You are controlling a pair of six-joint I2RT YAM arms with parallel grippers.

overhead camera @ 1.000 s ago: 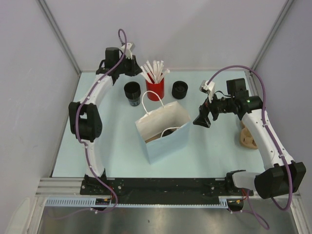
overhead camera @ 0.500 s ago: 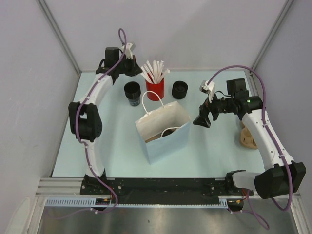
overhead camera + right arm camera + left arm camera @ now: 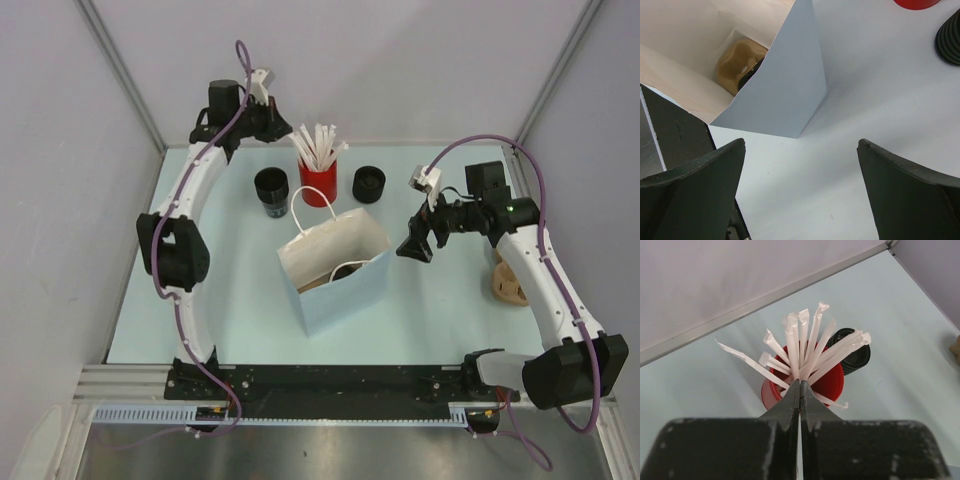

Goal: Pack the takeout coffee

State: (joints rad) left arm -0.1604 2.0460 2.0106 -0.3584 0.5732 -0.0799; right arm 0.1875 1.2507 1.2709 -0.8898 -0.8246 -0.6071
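Observation:
The left gripper's fingers are shut high at the tips of the white sticks, so it should open them, come lower and pinch the nearest stick (image 3: 304, 154).
A black takeout coffee cup and a stack of black lids stand at the back, the cup (image 3: 271, 190) left of the red cup (image 3: 318, 187) of white sticks and the lids (image 3: 368, 184) right of it. The lids also appear behind the red cup (image 3: 832, 385) as a black stack (image 3: 855, 355). My left gripper (image 3: 283, 128) hangs above and left of the red cup. Its jaws (image 3: 800, 382) are shut on nothing. My right gripper (image 3: 412, 245) stands open over bare table (image 3: 801, 145), right of the white paper bag (image 3: 345, 295).
The open bag (image 3: 785, 95) holds a tan cardboard tray (image 3: 737, 60) with a dark cup beside it. Another tan tray (image 3: 507, 283) lies near the right edge under the right arm. Grey walls close in the back and both sides.
The left jaws closed fully, then the left gripper rose and drew back from the red cup. The right arm has not moved.

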